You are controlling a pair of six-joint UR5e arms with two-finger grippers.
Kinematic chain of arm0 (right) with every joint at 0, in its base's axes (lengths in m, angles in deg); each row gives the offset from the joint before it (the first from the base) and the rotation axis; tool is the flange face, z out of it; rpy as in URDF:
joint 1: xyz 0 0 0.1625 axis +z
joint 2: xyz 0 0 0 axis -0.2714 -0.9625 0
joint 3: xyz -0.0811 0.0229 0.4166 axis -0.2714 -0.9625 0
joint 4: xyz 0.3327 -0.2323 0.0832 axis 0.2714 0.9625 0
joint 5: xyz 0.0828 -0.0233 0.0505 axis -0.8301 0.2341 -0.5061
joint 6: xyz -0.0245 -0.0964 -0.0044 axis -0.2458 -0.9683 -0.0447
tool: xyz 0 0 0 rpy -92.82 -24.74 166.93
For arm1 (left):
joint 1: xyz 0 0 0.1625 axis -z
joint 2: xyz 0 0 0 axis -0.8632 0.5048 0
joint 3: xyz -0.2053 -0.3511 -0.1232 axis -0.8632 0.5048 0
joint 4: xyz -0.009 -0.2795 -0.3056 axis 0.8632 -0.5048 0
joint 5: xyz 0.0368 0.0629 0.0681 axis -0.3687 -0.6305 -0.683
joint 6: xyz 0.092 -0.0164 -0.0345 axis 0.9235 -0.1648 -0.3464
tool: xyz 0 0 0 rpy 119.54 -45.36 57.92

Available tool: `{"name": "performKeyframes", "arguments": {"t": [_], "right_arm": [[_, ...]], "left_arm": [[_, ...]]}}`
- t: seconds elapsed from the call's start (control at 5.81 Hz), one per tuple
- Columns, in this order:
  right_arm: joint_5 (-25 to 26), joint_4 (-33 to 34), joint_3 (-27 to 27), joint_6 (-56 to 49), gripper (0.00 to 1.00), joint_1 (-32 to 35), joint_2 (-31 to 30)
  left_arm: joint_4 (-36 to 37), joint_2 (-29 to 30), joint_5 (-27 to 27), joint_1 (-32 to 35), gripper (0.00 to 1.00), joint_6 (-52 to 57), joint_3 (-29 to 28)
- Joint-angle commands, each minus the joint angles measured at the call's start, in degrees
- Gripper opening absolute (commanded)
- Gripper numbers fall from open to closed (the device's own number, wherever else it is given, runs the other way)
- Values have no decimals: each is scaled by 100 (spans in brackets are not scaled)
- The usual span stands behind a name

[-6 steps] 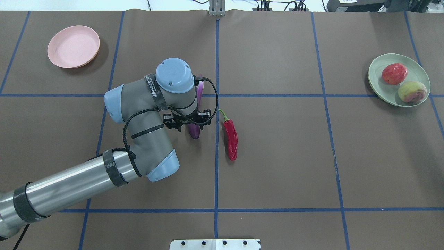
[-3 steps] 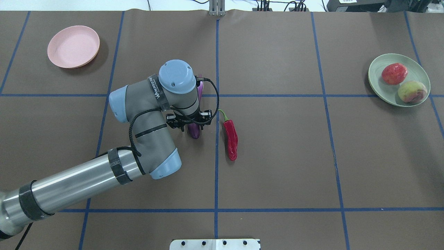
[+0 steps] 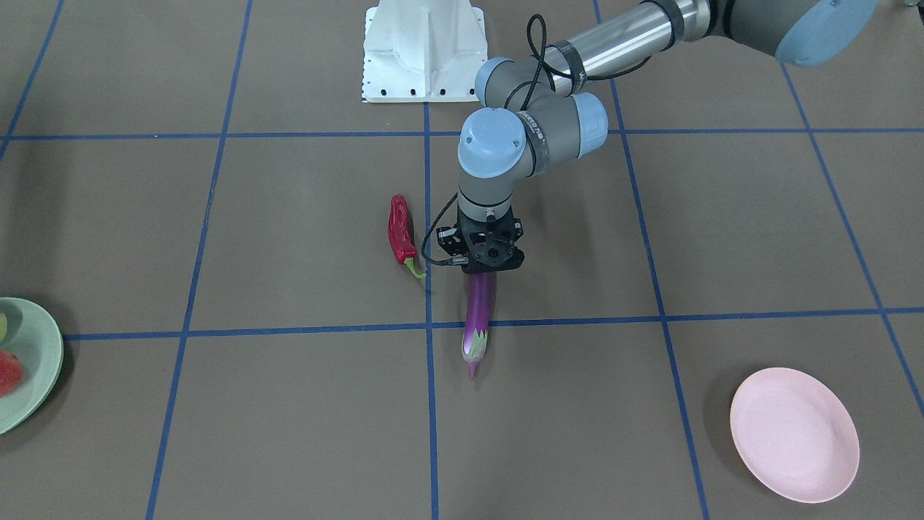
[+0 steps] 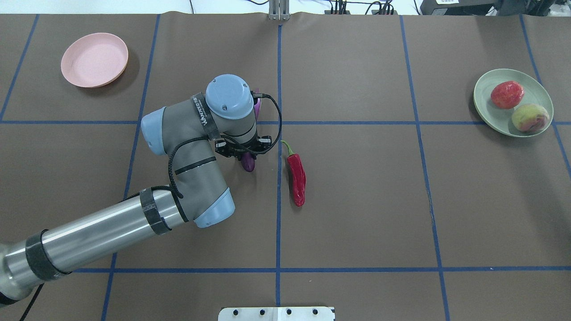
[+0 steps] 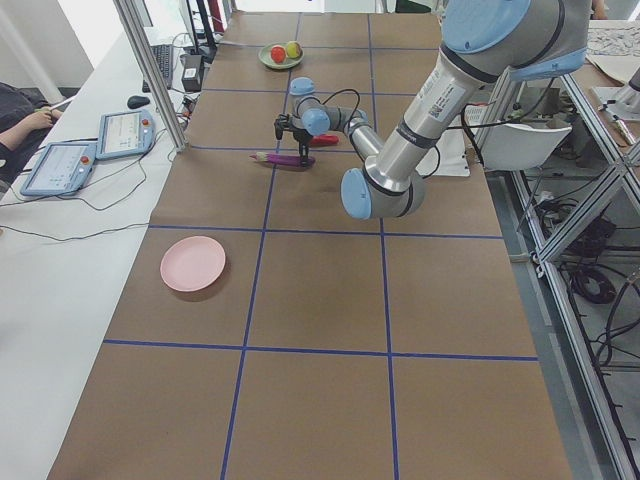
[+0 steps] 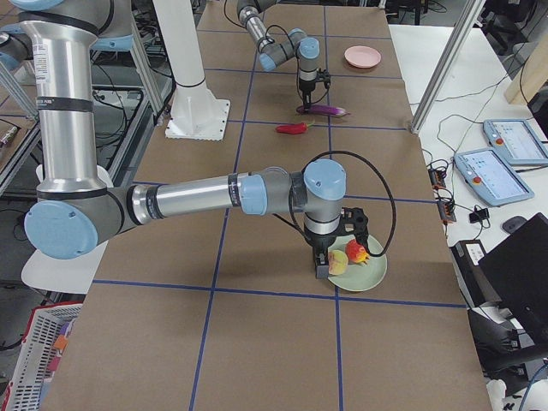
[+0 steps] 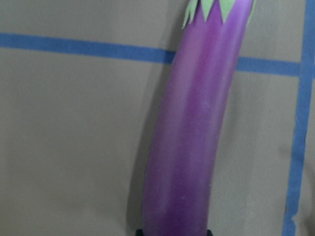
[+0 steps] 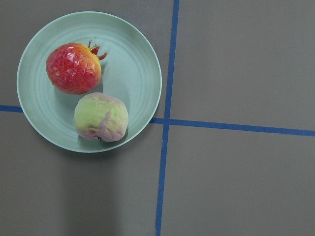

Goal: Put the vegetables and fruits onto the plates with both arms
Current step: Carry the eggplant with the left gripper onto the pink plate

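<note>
My left gripper will set the purple eggplant down across the empty pink plate (image 3: 803, 452) and let go, with its green calyx over the plate's rim.
My left gripper (image 3: 486, 269) is shut on the rear end of the purple eggplant (image 3: 478, 318), near the table's middle. In the left wrist view the eggplant (image 7: 197, 137) fills the frame, its green calyx at the top. In the overhead view only its rounded tip (image 4: 248, 164) shows below the gripper (image 4: 244, 154). The red chili pepper (image 4: 296, 176) lies just to the right. The empty pink plate (image 4: 94, 60) is at the far left. The green plate (image 4: 484, 104) at the far right holds the pomegranate (image 4: 507, 94) and the peach (image 4: 530, 117). My right gripper (image 6: 324, 264) shows only in the exterior right view, beside that plate; I cannot tell its state.
The white pedestal base (image 3: 422, 50) stands at the robot's side of the table. Blue tape lines (image 4: 279, 223) cross the brown table cover. Tablets (image 5: 60, 165) and cables lie on the side bench beyond the far edge.
My left wrist has shifted slightly toward the far side. The visible eggplant tip has moved with it and now shows less beneath the gripper.
</note>
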Motion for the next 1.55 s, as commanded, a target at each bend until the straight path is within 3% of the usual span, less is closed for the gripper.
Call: {"name": "performKeyframes", "arguments": {"t": [0.0, 0.34, 0.69, 1.03, 1.2, 1.38], "right_arm": [[-2, 9, 0, -13, 100, -17, 0], [-2, 0, -35, -22, 100, -17, 0], [-2, 0, -18, -22, 100, -18, 9], [-11, 0, -9, -13, 100, -18, 26], [-2, 0, -9, -22, 100, -18, 35], [-11, 0, -9, -13, 100, -18, 35]], "left_arm": [[39, -239, -27, 468, 0, 584, 440], [48, -888, 689, 1659, 0, 2519, 383], [-75, -874, 834, 2760, 0, 4822, -1208], [-1580, -804, 756, 3160, 0, 5335, -2792], [-1587, -769, 755, 3170, 37, 5300, -2861], [-1604, -768, 764, 3170, 99, 5317, -2835]]}}
